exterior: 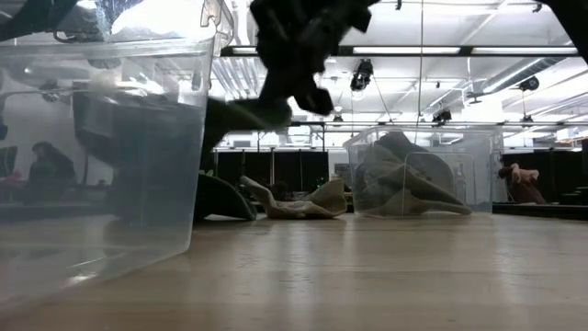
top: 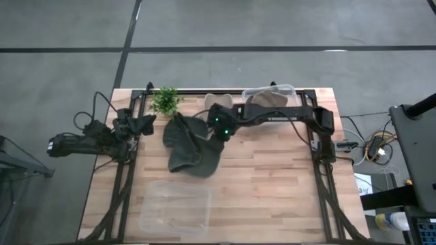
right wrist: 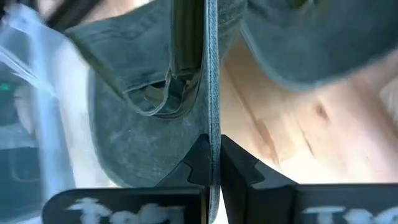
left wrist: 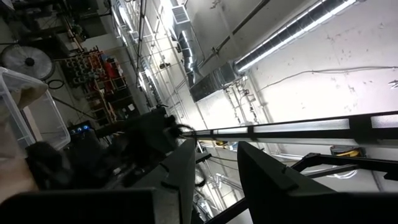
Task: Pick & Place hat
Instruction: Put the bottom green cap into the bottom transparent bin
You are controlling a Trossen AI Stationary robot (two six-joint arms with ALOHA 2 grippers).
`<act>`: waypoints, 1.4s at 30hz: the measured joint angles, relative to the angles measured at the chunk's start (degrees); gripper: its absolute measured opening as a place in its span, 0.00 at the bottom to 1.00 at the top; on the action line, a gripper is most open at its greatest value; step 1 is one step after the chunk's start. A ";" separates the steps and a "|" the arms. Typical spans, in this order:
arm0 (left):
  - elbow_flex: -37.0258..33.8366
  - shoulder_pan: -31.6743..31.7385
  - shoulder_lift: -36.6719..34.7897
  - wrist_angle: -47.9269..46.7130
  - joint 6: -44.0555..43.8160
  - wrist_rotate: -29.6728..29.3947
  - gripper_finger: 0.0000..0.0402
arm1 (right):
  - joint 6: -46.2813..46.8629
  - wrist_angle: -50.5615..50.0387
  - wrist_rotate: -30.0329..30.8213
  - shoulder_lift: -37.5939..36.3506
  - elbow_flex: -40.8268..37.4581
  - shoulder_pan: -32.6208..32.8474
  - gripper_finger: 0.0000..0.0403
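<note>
Next, I let go of the dark green hat, which now hangs over the table's middle, with my right gripper in the middle of the near clear bin (top: 185, 207).
The dark green hat (top: 189, 148) hangs from my right gripper (top: 219, 129) over the middle of the table, beyond the near clear bin (top: 175, 207). In the right wrist view the hat (right wrist: 137, 112) fills the picture ahead of the shut fingers. In the low view the gripper (exterior: 296, 64) is high up, and the hat (exterior: 234, 118) droops behind the near bin (exterior: 101, 138). My left gripper (left wrist: 214, 171) is open and points up at the ceiling, while its arm (top: 102, 136) waits folded at the table's left edge. My right gripper pinches a thin edge of the dark green hat (right wrist: 213, 134) between its two fingers (right wrist: 239, 171), and the edge runs straight out from between them. The fingers come from above and from the table's right. The hat hangs slack below; whether its lower end touches the table cannot be told.
A second clear bin (top: 271, 95) at the far edge holds a beige hat and also shows in the low view (exterior: 413, 175). One beige hat (top: 214, 102) lies on the table beside it (exterior: 299, 202). A small green plant (top: 165, 100) stands far left. Bare wood lies to the right (top: 272, 177).
</note>
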 joint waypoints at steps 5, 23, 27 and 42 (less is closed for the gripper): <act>0.18 0.00 -0.02 0.24 -0.02 0.00 0.28 | -0.80 -1.38 0.15 -2.08 4.12 -0.11 0.03; 7.05 0.02 -0.20 0.90 5.54 -2.28 0.28 | 6.42 -7.24 3.04 -2.44 15.44 9.84 0.03; 8.61 0.02 -0.20 0.85 8.44 -2.40 0.28 | 8.38 -4.85 3.77 -1.83 15.32 13.34 0.03; 11.39 -0.02 -0.35 0.90 8.99 -4.13 0.28 | 15.63 6.13 7.30 4.26 15.10 20.92 0.03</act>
